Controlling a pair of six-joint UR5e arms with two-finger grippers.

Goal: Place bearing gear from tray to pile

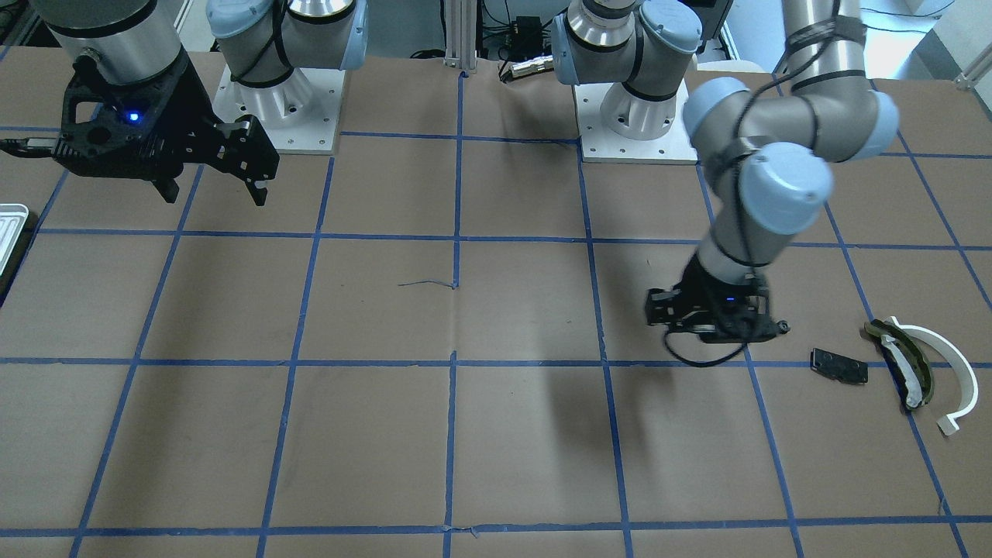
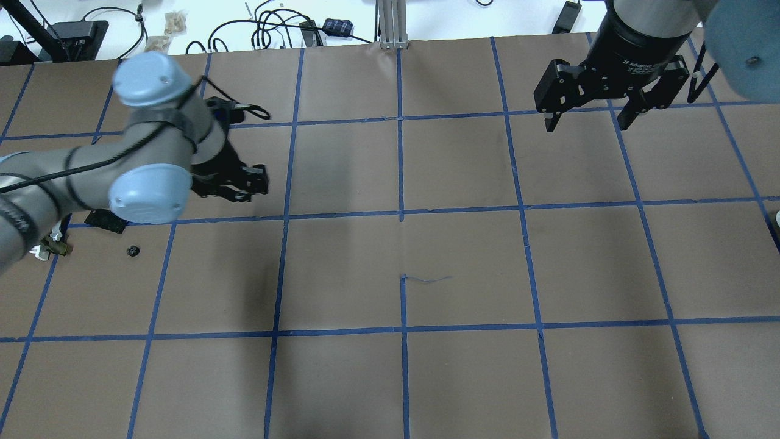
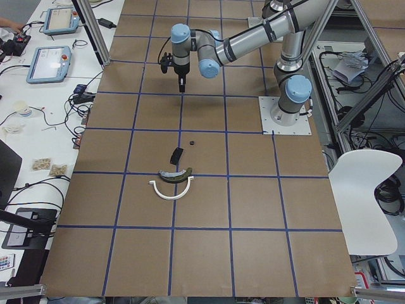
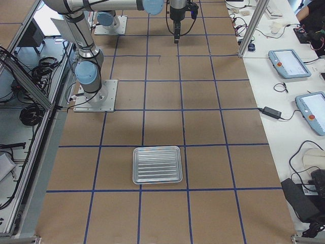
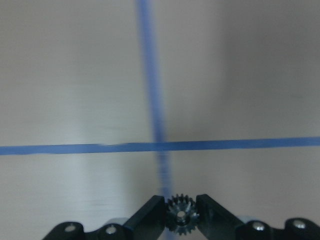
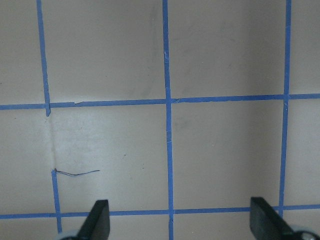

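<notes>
My left gripper has the bearing gear. Next, I let go of it with that gripper between the small black round part and the black plate [image 1: 796,329].
My left gripper [image 5: 181,209] is shut on a small black toothed bearing gear [image 5: 181,220], held above the brown table. It hangs [image 1: 717,322] just left of the pile in the front-facing view and also shows in the overhead view [image 2: 251,183]. The pile is a flat black plate [image 1: 838,366], an olive-black curved piece with a white insert [image 1: 907,364] and a white arc [image 1: 952,370]. The white ridged tray [image 4: 157,165] lies at the table's other end. My right gripper [image 2: 588,116] is open and empty, high above the table.
A second small black round part [image 2: 132,250] lies on the table next to the black plate [image 2: 106,221]. A thin dark scrap [image 2: 426,280] lies near the table's middle. Blue tape lines grid the brown surface.
</notes>
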